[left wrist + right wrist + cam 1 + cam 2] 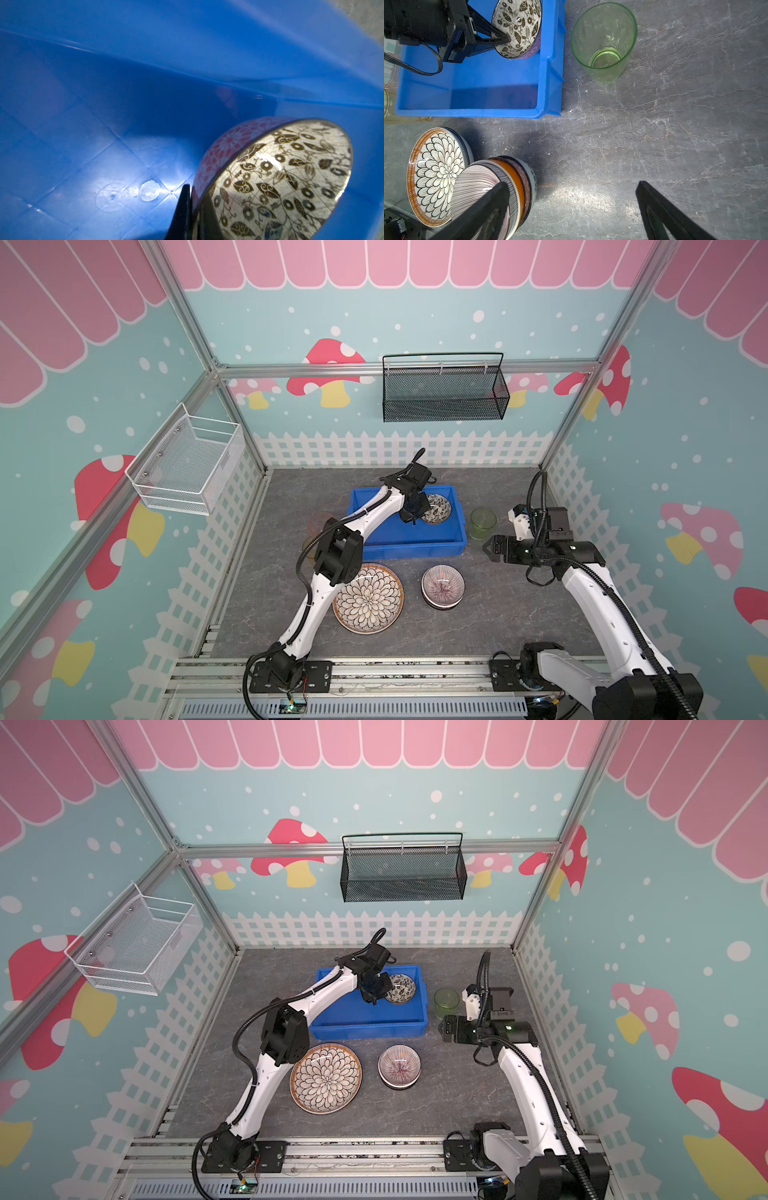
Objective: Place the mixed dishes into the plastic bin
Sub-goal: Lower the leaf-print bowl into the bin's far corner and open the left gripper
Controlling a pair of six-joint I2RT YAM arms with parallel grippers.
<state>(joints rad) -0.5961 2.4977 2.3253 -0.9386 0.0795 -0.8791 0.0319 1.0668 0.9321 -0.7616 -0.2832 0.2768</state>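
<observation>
My left gripper should release the leaf-patterned bowl in the blue bin's back corner on the green cup's side (436, 509) (268, 172).
The blue plastic bin (409, 546) stands at the back middle of the table. My left gripper (193, 189) is shut on the rim of a small leaf-patterned bowl (437, 509), which it holds tilted inside the bin's right back corner. In front of the bin lie the petal-pattern plate (368, 598) and a stack of small bowls (443, 587). A green cup (483, 523) stands upright just right of the bin. My right gripper (573, 185) hovers open over bare table, in front of the green cup (604, 41), with nothing between its fingers.
A pink cup (318, 526) and an amber cup (388, 104) stand left of the bin, mostly hidden behind my left arm. A black mesh basket (444, 389) hangs on the back wall. A white wire basket (187, 464) hangs on the left wall.
</observation>
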